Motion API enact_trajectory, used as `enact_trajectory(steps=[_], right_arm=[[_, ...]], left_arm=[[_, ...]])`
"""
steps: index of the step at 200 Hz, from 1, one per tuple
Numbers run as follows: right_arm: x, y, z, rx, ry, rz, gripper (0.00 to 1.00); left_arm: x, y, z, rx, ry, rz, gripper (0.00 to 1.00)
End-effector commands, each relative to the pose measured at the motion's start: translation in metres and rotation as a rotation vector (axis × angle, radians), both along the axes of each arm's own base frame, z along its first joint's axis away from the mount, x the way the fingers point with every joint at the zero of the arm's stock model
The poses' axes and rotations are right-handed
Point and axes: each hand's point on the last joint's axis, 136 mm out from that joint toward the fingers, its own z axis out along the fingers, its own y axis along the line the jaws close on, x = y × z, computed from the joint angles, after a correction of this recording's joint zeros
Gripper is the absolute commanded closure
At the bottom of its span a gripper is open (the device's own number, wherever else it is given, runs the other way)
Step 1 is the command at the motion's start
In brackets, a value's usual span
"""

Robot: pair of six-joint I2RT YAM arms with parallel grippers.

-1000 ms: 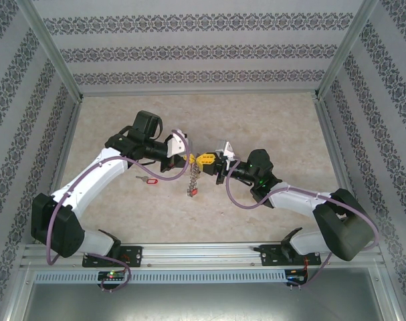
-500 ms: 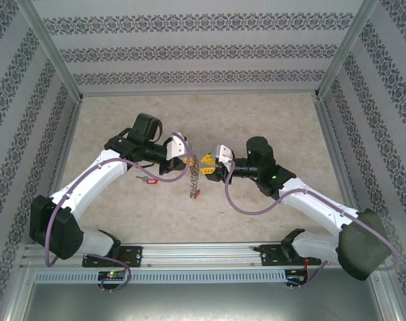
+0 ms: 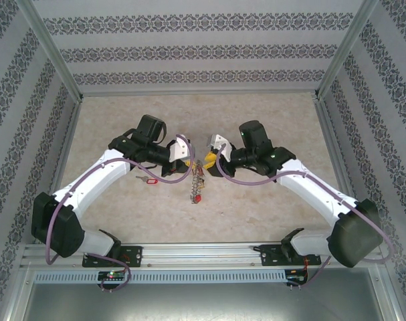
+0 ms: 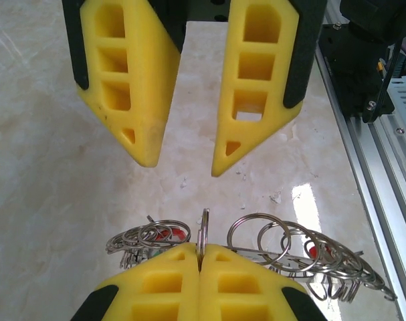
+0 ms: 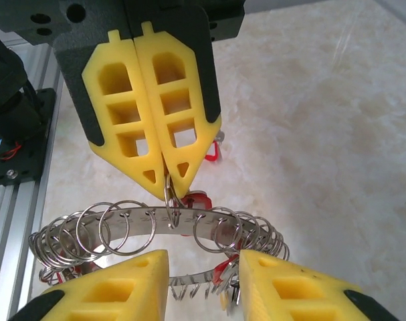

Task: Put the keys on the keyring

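Observation:
The open fingers of my right gripper are still short of the loop of the keyring, so that gripper should move in and close on the upright loop [image 5: 170, 202] before my left gripper opens.
The keyring [image 5: 139, 221] is a grey metal band strung with many small loops. It hangs from my left gripper [image 4: 200, 257], which is shut on one upright loop [image 4: 203, 231]. From above, the keyring [image 3: 196, 182] dangles between both grippers over the table. My right gripper [image 5: 203, 267] is open, both fingers still short of the upright loop held in the left gripper [image 5: 168, 186]. Keys with red tags [image 5: 198, 200] hang among the loops. Another key with a red tag [image 3: 147, 180] lies on the table under the left arm.
The marble-look tabletop [image 3: 269, 120] is walled by patterned panels. An aluminium rail [image 3: 209, 253] with the arm bases runs along the near edge. A red tag [image 5: 216, 150] lies on the table on the near side of the left gripper.
My right arm has swung its forearm and wrist toward the far side, its gripper staying at the keyring. The left arm has barely moved and still holds the hanging ring.

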Motion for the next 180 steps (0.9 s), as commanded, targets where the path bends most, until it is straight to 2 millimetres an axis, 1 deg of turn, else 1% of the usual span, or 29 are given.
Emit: enact_trajectory(steps=[1,29,54,88,111,120,131,153,180], right_arm=[[-0.014,0.006,-0.004,-0.030,0.052,0.083,0.66],[-0.023,0.012,0.002,-0.007,0.055,0.167,0.65],[-0.024,0.015,0.002,-0.023,0.050,0.197,0.64],[-0.021,0.018,0.003,-0.031,0.030,0.209,0.67],[-0.017,0.020,0.002,-0.044,0.015,0.209,0.71],[-0.016,0.020,0.001,-0.049,0.011,0.207,0.73],[-0.016,0.020,0.002,-0.047,0.009,0.211,0.80],[-0.017,0.021,0.001,-0.048,0.007,0.217,1.00],[-0.016,0.020,0.000,-0.033,-0.025,0.208,1.00]], left_arm=[[-0.005,-0.010,0.020,-0.058,-0.013,-0.056,1.00],[-0.004,-0.011,0.021,-0.068,-0.009,-0.056,1.00],[-0.006,-0.012,0.020,-0.060,0.003,-0.064,1.00],[-0.007,-0.014,0.016,-0.046,0.004,-0.077,1.00],[-0.010,-0.015,0.017,-0.054,0.006,-0.093,1.00],[-0.009,-0.015,0.018,-0.057,0.005,-0.092,1.00],[-0.009,-0.016,0.018,-0.058,0.010,-0.089,1.00],[-0.008,-0.017,0.020,-0.066,0.012,-0.084,1.00],[-0.004,-0.017,0.023,-0.075,0.020,-0.064,1.00]])
